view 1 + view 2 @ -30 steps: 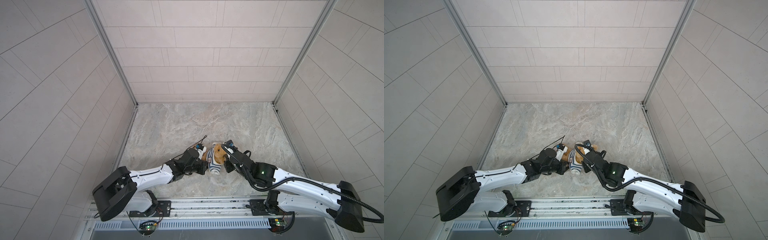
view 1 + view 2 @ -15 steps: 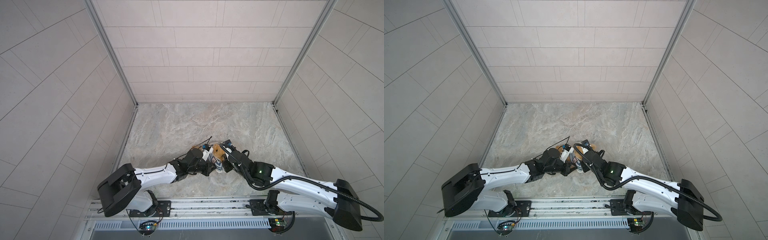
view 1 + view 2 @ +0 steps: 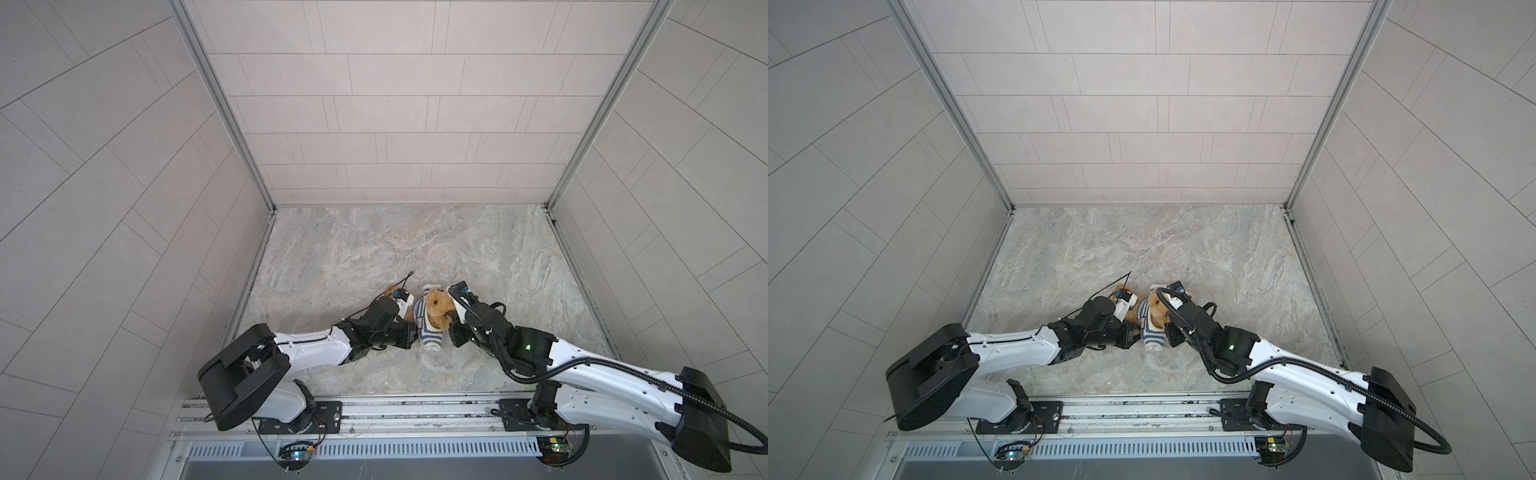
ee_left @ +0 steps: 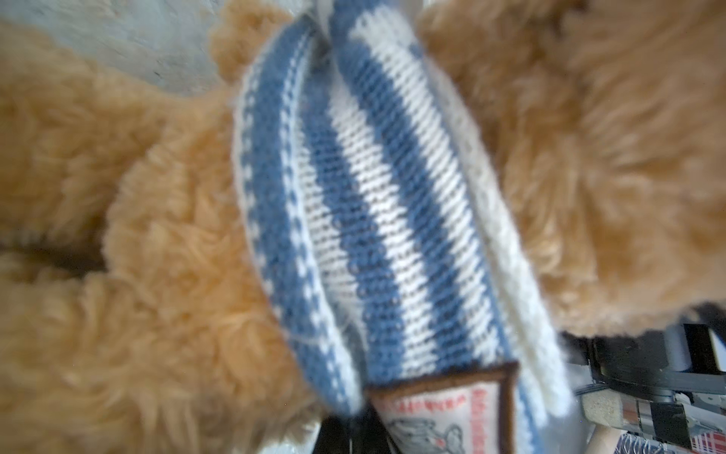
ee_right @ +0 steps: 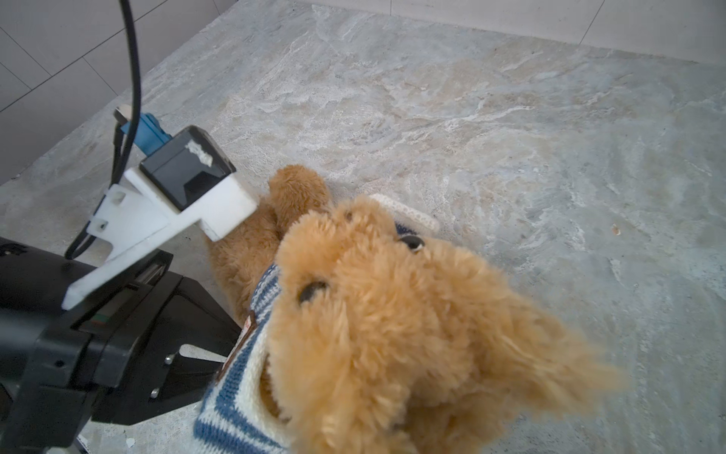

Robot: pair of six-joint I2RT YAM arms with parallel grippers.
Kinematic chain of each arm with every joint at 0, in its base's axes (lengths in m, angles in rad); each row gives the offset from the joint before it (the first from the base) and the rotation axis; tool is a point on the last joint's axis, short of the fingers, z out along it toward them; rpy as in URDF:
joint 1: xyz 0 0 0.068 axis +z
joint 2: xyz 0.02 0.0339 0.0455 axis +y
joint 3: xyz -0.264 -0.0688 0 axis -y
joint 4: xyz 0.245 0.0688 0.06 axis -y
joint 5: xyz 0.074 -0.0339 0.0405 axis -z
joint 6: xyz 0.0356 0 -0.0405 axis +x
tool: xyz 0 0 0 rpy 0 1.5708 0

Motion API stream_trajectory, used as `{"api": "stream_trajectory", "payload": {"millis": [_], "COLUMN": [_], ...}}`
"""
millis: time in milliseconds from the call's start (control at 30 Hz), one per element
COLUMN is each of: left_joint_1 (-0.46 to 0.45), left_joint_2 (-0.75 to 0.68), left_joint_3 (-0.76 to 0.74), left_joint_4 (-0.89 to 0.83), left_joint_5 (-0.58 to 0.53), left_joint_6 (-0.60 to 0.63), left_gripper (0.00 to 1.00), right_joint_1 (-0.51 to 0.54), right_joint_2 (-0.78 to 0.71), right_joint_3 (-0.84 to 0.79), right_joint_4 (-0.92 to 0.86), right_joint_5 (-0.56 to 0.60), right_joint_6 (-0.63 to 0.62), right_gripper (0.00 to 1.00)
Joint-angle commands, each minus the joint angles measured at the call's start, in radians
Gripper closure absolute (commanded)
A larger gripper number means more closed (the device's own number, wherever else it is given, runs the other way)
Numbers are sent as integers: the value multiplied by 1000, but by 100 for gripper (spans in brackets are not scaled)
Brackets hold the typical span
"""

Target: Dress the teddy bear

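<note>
The far sleeve is lying empty next to the teddy bear's arm, so the robot's left gripper will let go of the shirt's edge by the badge and move to that sleeve (image 5: 407, 214).
The teddy bear (image 3: 437, 306) (image 3: 1158, 311) lies on the marbled floor between my two grippers in both top views, with its legs toward the left arm. A blue-and-white striped shirt (image 3: 427, 336) (image 3: 1152, 334) with a badge wraps its body below the head. My left gripper (image 3: 409, 334) (image 3: 1128, 334) is shut on the shirt's edge by the badge; up close the shirt (image 4: 373, 196) and fur (image 4: 176, 275) fill the left wrist view. My right gripper (image 3: 451, 326) (image 3: 1170, 332) is shut on the bear's head (image 5: 393, 314), and fur hides its fingers.
The marbled floor (image 3: 415, 249) is boxed in by tiled walls at the back and on both sides. A metal rail (image 3: 395, 411) carrying both arm bases runs along the front. A black cable (image 3: 405, 278) loops up from the left wrist camera (image 5: 188, 173).
The left gripper pushed right against the bear, bunching the shirt, then drew back a little to the left. The right arm and the bear's head have barely moved.
</note>
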Motion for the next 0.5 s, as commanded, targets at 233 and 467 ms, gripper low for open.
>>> {"api": "stream_trajectory", "payload": {"millis": [233,467], "left_joint_1": [-13,-8], "left_joint_2": [-49,-67], "left_joint_3": [11,-15], "left_joint_4": [94,147], "left_joint_5": [16,83], "left_joint_6": [47,31], "left_gripper": [100,100], "right_joint_1": [-3,-10], "right_joint_2": [38,-9], "right_joint_3": [19,-11], "right_joint_4": [68,145], "right_joint_5": [-114,-138], "right_joint_6": [33,29], "right_gripper": [100,100]}}
